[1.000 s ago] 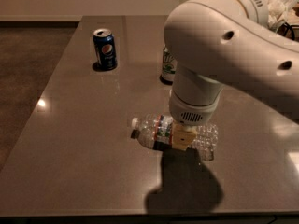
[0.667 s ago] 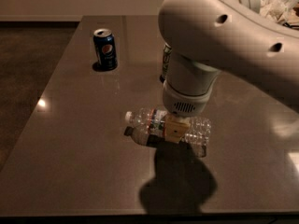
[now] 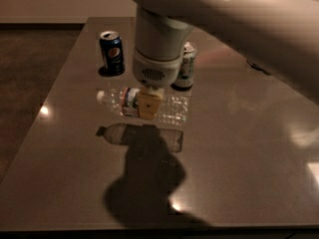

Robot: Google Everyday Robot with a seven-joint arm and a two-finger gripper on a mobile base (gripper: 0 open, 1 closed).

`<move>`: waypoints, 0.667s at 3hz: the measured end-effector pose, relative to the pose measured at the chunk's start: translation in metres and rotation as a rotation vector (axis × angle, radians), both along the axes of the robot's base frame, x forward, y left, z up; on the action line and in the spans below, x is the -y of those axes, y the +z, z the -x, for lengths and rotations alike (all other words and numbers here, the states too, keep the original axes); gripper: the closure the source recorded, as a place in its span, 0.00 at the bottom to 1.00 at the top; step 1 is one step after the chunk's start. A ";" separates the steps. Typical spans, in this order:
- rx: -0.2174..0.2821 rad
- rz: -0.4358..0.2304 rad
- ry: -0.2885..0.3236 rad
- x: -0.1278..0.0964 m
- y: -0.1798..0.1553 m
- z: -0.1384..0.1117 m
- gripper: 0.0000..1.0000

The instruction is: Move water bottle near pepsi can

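Note:
I will use my gripper to set the water bottle down on the table (image 3: 119,80) in front of the pepsi can.
The water bottle (image 3: 172,109) lies level, its white cap pointing left, held a little above the table with its dark reflection beneath it. My gripper (image 3: 149,106) comes down from above and is shut on the bottle at its label band. The pepsi can (image 3: 112,52) stands upright at the back left of the table, a short way beyond the bottle's cap end. The arm's big white body fills the top of the view.
A white-and-green can (image 3: 186,66) stands just behind the bottle, partly hidden by the arm. The brown table (image 3: 244,158) has its left edge beside dark floor (image 3: 25,83). The arm's shadow falls on the front of the table.
The gripper has lifted the bottle off the table and carried it toward the back, closer to the two cans. The cans have not moved.

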State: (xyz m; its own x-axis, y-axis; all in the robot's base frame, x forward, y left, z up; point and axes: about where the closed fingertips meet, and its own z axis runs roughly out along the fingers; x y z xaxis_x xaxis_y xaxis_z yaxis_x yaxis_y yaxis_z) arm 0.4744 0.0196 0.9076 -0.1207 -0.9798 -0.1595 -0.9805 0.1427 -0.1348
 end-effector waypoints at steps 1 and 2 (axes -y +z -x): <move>0.020 0.001 0.010 -0.030 0.011 -0.026 1.00; 0.036 0.009 -0.009 -0.053 0.010 -0.061 1.00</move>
State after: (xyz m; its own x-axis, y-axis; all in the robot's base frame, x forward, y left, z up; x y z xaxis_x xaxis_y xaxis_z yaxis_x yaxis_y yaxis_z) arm 0.5352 0.0724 0.9178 -0.1238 -0.9802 -0.1547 -0.9736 0.1501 -0.1719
